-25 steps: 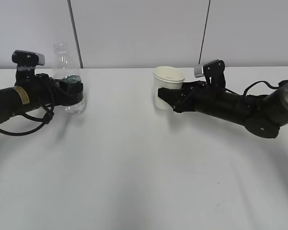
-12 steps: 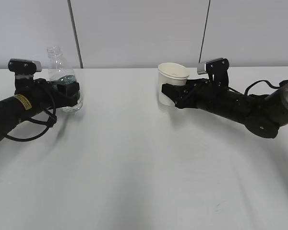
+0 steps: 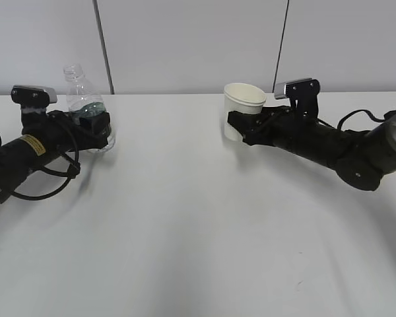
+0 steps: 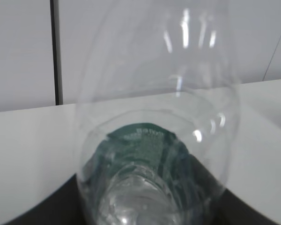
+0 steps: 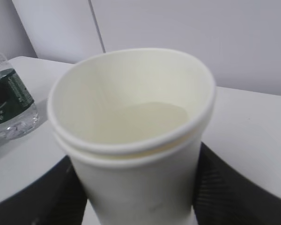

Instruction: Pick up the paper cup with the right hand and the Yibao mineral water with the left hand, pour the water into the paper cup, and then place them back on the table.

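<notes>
The paper cup will leave my right gripper when I let go of it on the white table [image 3: 261,146], just in front of the nearer dark wall seam.
The clear Yibao mineral water bottle [image 3: 86,102] with its dark green label stands upright and capless at the far left of the white table [image 3: 198,231]. My left gripper [image 3: 96,127] is shut around its lower body. In the left wrist view the bottle [image 4: 154,140] fills the frame, with a dark finger [image 4: 47,208] at each side. The cream-white paper cup [image 3: 243,109] is upright at centre right, held in my shut right gripper [image 3: 241,130]. In the right wrist view the cup [image 5: 131,140] sits between the black fingers [image 5: 239,187]; its inside looks pale and flat at the bottom.
A grey wall with two dark vertical seams [image 3: 102,46] rises behind the table's far edge. The bottle also shows at the left edge of the right wrist view [image 5: 9,103]. The left arm's black cable [image 3: 53,178] loops over the table.
My right gripper has carried the cup to the right and slightly up. My left gripper has shifted left with the bottle, which still stands upright.
</notes>
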